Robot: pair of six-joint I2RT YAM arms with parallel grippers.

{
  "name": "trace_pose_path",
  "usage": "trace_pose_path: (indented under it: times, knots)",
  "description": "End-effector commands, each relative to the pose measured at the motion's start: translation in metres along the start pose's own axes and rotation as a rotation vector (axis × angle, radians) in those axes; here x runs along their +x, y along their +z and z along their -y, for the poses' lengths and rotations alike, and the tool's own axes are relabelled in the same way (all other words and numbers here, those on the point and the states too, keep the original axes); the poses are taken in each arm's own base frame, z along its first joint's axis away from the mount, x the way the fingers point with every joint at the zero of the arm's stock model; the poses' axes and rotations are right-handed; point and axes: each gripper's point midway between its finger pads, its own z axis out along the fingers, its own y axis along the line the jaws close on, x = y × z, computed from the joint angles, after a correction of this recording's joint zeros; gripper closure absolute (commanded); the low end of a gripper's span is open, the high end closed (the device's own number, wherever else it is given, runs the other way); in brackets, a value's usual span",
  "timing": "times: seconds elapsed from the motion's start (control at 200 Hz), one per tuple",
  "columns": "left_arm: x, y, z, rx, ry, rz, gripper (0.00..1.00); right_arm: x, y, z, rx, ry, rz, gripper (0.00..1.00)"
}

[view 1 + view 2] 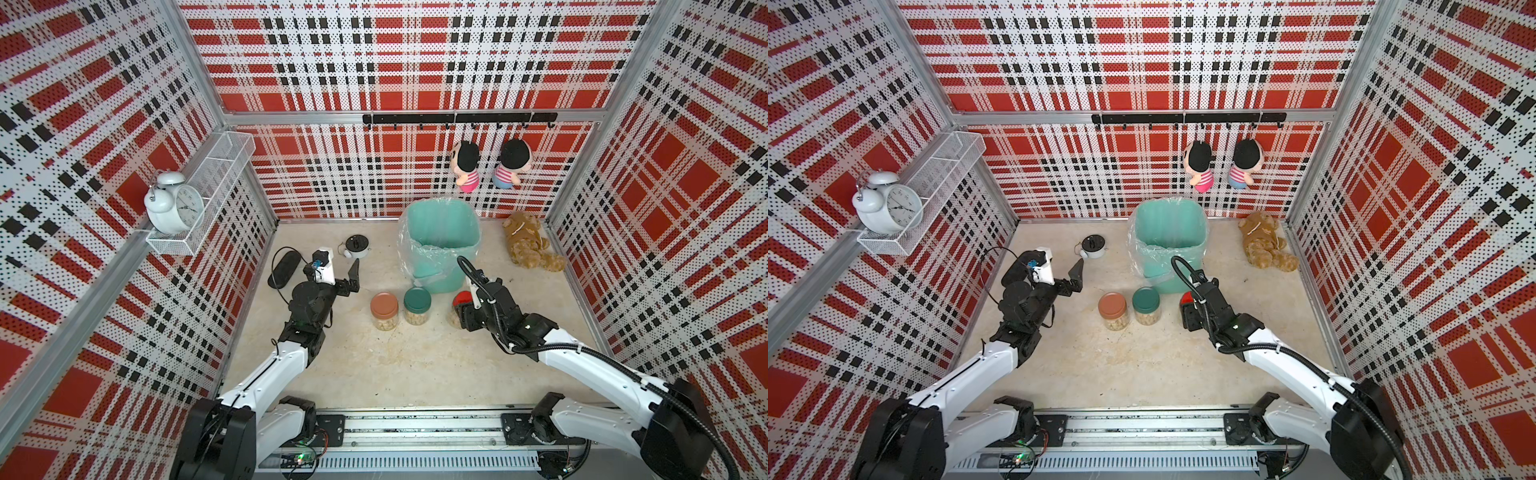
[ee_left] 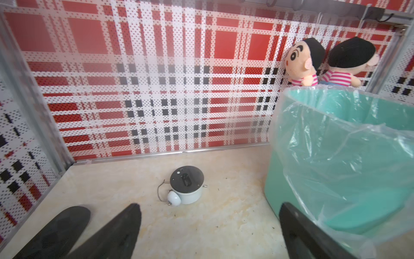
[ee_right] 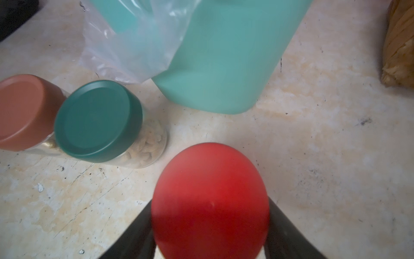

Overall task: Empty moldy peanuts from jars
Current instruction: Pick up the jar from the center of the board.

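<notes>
The robot's left gripper needs to next take hold of the clear body (image 1: 455, 319) of the red-lidded jar, leaving the jar's lid to the right gripper.
Three clear jars of pale moldy peanuts (image 3: 147, 143) stand in a row in front of the teal bin (image 1: 446, 278). The brown-lidded jar (image 1: 384, 309) is on the left and the green-lidded jar (image 1: 417, 305) in the middle. On the right is the red-lidded jar (image 1: 461, 299). My right gripper (image 3: 210, 201) is shut on the red-lidded jar (image 3: 210, 197), with a black finger pressed against each side below the lid. All lids are on. My left gripper (image 1: 336, 274) hovers open and empty, left of the jars, facing the back wall.
The bin (image 2: 336, 179) has a clear plastic liner hanging over its rim. A small white alarm clock (image 1: 356, 247) lies on the floor behind my left gripper, beside a black oblong object (image 1: 284, 270). A brown plush toy (image 1: 532, 245) lies at the back right.
</notes>
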Motion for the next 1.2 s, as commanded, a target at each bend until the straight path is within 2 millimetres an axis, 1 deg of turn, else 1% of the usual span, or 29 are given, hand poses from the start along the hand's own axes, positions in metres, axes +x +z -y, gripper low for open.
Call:
trace_pose_path:
  times: [0.0,0.065,0.135,0.14,0.15,0.251,0.356,0.456,0.556,0.601,0.716,0.947,1.042,1.192]
  knots:
    - [-0.035,0.001,0.032,0.176,-0.029,0.075,0.02,-0.024,-0.022,-0.009,-0.059,-0.084,0.105,1.00]
    - [-0.044,0.000,0.051,0.286,-0.028,0.075,0.02,-0.034,-0.035,-0.012,-0.086,-0.114,0.147,1.00]
    - [-0.052,0.001,0.062,0.351,-0.013,0.078,0.02,-0.044,-0.050,-0.017,-0.122,-0.139,0.197,1.00]
    - [-0.052,0.000,0.069,0.369,-0.013,0.078,0.02,-0.045,-0.051,-0.017,-0.124,-0.141,0.201,1.00]
    - [-0.053,-0.001,0.075,0.389,-0.008,0.078,0.02,-0.046,-0.054,-0.018,-0.129,-0.142,0.209,1.00]
    - [-0.056,-0.001,0.102,0.484,0.045,0.064,0.02,-0.058,-0.074,-0.024,-0.187,-0.162,0.269,1.00]
    - [-0.049,0.000,0.131,0.571,0.105,0.021,0.02,-0.070,-0.092,-0.030,-0.255,-0.170,0.296,1.00]
    - [-0.036,-0.001,0.159,0.648,0.156,-0.036,0.02,-0.085,-0.108,-0.030,-0.316,-0.160,0.320,1.00]
    - [-0.023,-0.009,0.178,0.716,0.195,-0.063,0.02,-0.102,-0.122,-0.026,-0.347,-0.159,0.357,1.00]
    - [-0.021,-0.013,0.184,0.746,0.204,-0.062,0.02,-0.111,-0.128,-0.023,-0.341,-0.163,0.375,1.00]
    - [-0.018,-0.020,0.196,0.808,0.219,-0.063,0.02,-0.124,-0.130,-0.021,-0.352,-0.179,0.383,1.00]
    - [-0.021,-0.020,0.214,0.867,0.259,-0.059,0.02,-0.148,-0.131,-0.042,-0.476,-0.188,0.436,1.00]
    - [-0.023,-0.026,0.225,0.942,0.260,-0.044,0.02,-0.154,-0.130,-0.050,-0.520,-0.201,0.436,1.00]
    - [-0.024,-0.026,0.234,0.990,0.264,-0.046,0.02,-0.158,-0.127,-0.055,-0.551,-0.213,0.436,1.00]
